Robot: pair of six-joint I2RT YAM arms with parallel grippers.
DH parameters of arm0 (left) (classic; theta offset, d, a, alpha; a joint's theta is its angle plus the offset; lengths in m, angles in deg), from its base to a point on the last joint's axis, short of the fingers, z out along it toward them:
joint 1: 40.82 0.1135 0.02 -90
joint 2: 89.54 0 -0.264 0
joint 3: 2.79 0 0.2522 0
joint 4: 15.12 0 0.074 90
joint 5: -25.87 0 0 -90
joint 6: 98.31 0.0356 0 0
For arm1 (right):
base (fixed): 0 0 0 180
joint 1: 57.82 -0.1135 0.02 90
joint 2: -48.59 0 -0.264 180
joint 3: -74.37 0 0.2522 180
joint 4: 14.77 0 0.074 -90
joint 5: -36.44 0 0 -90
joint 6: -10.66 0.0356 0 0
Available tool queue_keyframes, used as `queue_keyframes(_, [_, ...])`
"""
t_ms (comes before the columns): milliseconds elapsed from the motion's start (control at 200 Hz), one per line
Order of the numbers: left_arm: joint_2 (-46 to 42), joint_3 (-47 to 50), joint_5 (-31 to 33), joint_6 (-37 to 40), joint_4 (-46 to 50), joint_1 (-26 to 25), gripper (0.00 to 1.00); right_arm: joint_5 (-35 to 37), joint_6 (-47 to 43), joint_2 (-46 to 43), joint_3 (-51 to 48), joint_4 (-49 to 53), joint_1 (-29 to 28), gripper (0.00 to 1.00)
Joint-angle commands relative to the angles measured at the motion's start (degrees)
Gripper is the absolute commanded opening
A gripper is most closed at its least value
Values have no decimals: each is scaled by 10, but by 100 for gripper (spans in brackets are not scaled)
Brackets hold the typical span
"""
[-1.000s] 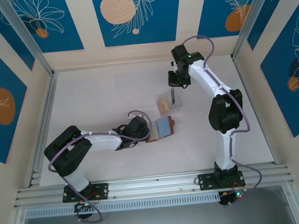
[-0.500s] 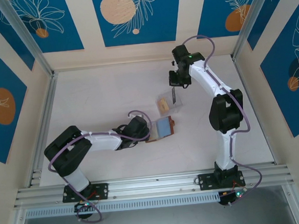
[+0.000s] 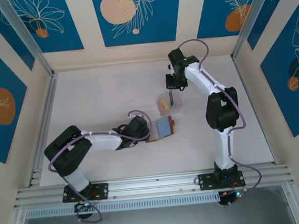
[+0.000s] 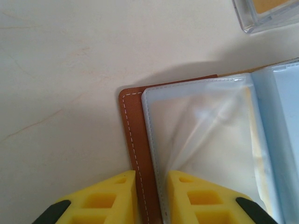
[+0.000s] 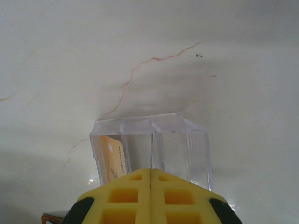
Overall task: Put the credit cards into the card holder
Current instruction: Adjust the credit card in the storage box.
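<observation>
The robot's right gripper pinches the credit card near its far end, so it should put the card back in the clear plastic box and grip nearer its middle (image 3: 171,98).
The card holder (image 3: 163,126) lies open at mid-table, brown cover (image 4: 134,135) underneath and clear grey-blue sleeves (image 4: 205,140) facing up. My left gripper (image 3: 150,133) (image 4: 152,176) is shut on its left edge, one yellow finger on each side of the stitched cover. My right gripper (image 3: 171,89) (image 5: 150,171) hangs over the clear plastic box, jaws pressed together. A credit card (image 3: 171,97) (image 5: 151,149) pokes out from its tips, seen edge-on as a thin sliver. Another tan credit card (image 3: 163,105) (image 5: 113,156) stands in the box's left side.
The clear plastic box (image 3: 170,101) (image 5: 182,140) (image 4: 247,21) sits just behind the card holder. Aluminium rails (image 3: 42,124) and patterned walls fence the table. Bare tabletop (image 3: 97,95) lies to the left and far side.
My right wrist has come down slightly over the box, the thin card still in its tips. The left arm and card holder have not moved.
</observation>
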Motion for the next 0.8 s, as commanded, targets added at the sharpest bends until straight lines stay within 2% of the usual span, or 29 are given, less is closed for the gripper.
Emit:
queue_keyframes(0, [43,15,-32,-4,74,-3,22,-16,-4,8,-15,-6,-6,0])
queue_keyframes(340, [46,13,-35,-4,74,-3,22,-26,2,5,-57,-26,-13,0])
queue_keyframes(585, [48,15,-36,-6,70,-3,21,-39,9,6,-65,-24,-14,15])
queue_keyframes(795, [48,15,-36,-5,71,-3,22,-53,12,6,-80,-24,-15,19])
